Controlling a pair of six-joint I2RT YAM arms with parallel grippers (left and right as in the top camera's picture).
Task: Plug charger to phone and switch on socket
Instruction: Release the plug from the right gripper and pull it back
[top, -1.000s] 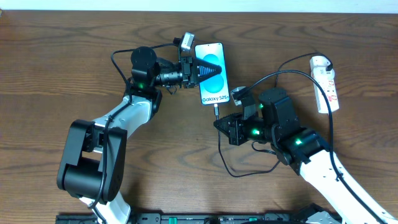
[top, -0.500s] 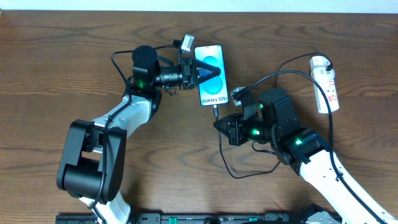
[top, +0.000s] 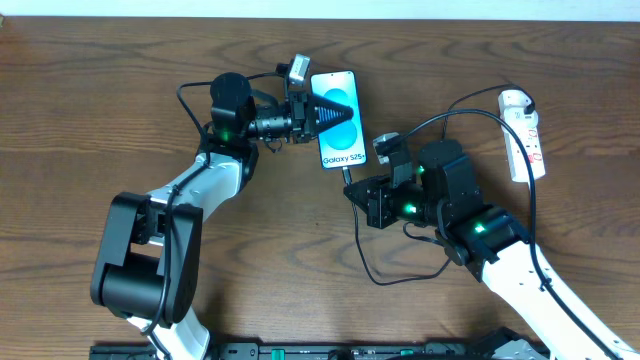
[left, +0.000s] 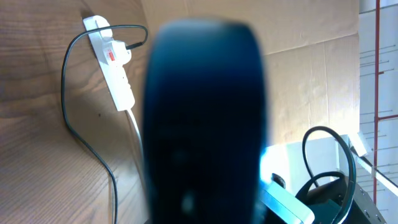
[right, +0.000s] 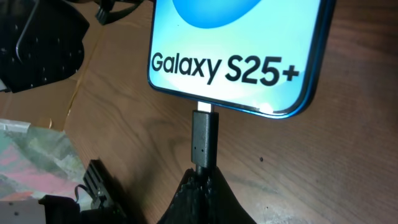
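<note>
My left gripper needs to let go of the phone on the wooden table (top: 359, 169) beneath the tip of my right gripper.
The phone (top: 339, 120) is held above the wooden table, blue screen up, with a white strip reading "Galaxy S25+" (right: 231, 62). My left gripper (top: 327, 113) lies over the phone's screen and grips the phone. In the left wrist view the dark blurred phone (left: 205, 124) fills the middle. My right gripper (top: 352, 189) is shut on the charger's black plug (right: 204, 140), whose metal tip touches the phone's bottom edge port. The charger cable (top: 365, 258) loops back over the table. The white socket strip (top: 525, 132) lies at the far right, also in the left wrist view (left: 112, 59).
A black cable (top: 455, 115) runs from the socket strip toward my right arm. Cardboard sheets (left: 311, 81) stand beyond the table in the left wrist view. A patterned object (right: 34, 162) sits at the lower left of the right wrist view.
My right gripper has carried the plug up and slightly left to the phone's bottom edge. The phone and left gripper have shifted slightly left.
</note>
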